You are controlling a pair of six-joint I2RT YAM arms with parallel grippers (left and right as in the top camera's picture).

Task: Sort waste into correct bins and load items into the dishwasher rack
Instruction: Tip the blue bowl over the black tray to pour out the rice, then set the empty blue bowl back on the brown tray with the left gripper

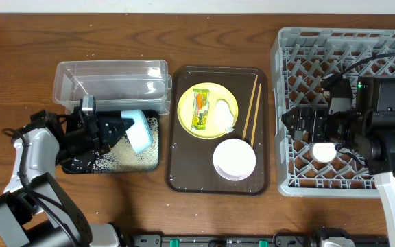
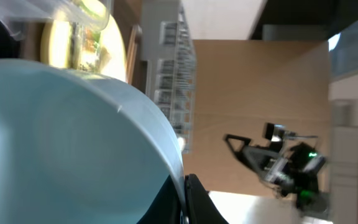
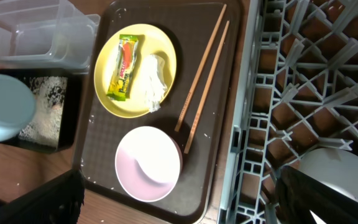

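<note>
The robot's left gripper should release the light-blue bowl on the serving tray's empty corner [image 1: 185,161] next to the white-pinkish bowl.
My left gripper [image 1: 115,130] is shut on the rim of the light-blue bowl [image 1: 138,130], held tilted on its side over the black tray [image 1: 125,159], which holds rice grains. In the left wrist view the bowl [image 2: 73,137] fills the lower left of the frame, pinched between the fingers [image 2: 188,199]. My right gripper [image 1: 299,123] is open over the grey dishwasher rack [image 1: 286,68], with the small white cup [image 1: 324,151] in the rack beside one finger [image 3: 334,171]. The yellow plate [image 1: 211,92] carries the wrapper [image 1: 201,108] and white scrap [image 1: 225,115]. The chopsticks [image 1: 252,106] and white-pinkish bowl [image 1: 234,159] lie next to it.
The plate, chopsticks and pinkish bowl sit on a dark-brown serving tray [image 1: 184,171] in the middle. The clear plastic tub [image 1: 108,79] stands behind the black tray. A few grains lie scattered on the serving tray and table.
</note>
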